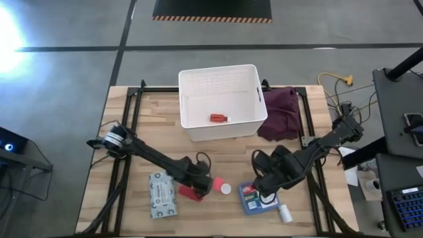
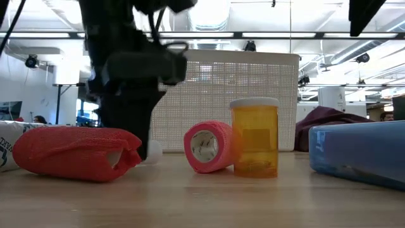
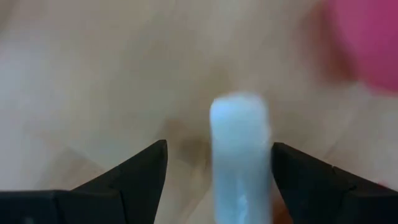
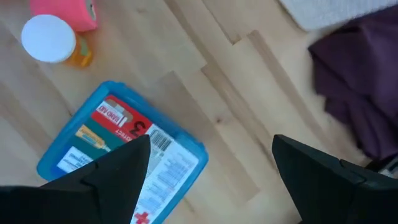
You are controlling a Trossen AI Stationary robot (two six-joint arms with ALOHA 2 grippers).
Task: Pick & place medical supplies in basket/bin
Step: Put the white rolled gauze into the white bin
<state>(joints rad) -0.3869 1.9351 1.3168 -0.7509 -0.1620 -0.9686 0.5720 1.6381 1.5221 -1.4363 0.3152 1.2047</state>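
Note:
My right gripper needs to next move over to the orange bottle's body [image 1: 225,190] [image 4: 79,55], below its white cap and next to the pink roll, and close there.
My left gripper [image 1: 200,184] [image 3: 219,144] is low over the table and open. Its fingers stand on either side of a small white tube [image 3: 239,162], which lies on the wood next to a red bandage roll [image 2: 76,152], a pink roll [image 2: 207,147] and an orange bottle [image 2: 255,136]. The grey-green packet [image 1: 162,195] lies flat to the left of them. My right gripper [image 1: 264,188] [image 4: 211,140] hangs open above the far edge of the blue first-aid box [image 4: 118,149]. The white bin [image 1: 218,102] holds a red item [image 1: 219,118]. My left gripper comes down from above with the white tube [image 3: 239,186] lying between its open fingers. A clear gap shows at one finger, while the other finger [image 3: 298,180] is very close to the tube. I cannot tell whether it touches.
A dark purple cloth [image 1: 281,112] lies bunched against the bin's right wall. A small white bottle [image 1: 285,213] lies near the table's near edge, right of the blue box. Bare wood shows between the bin and the supplies. Cables run off the table's right side.

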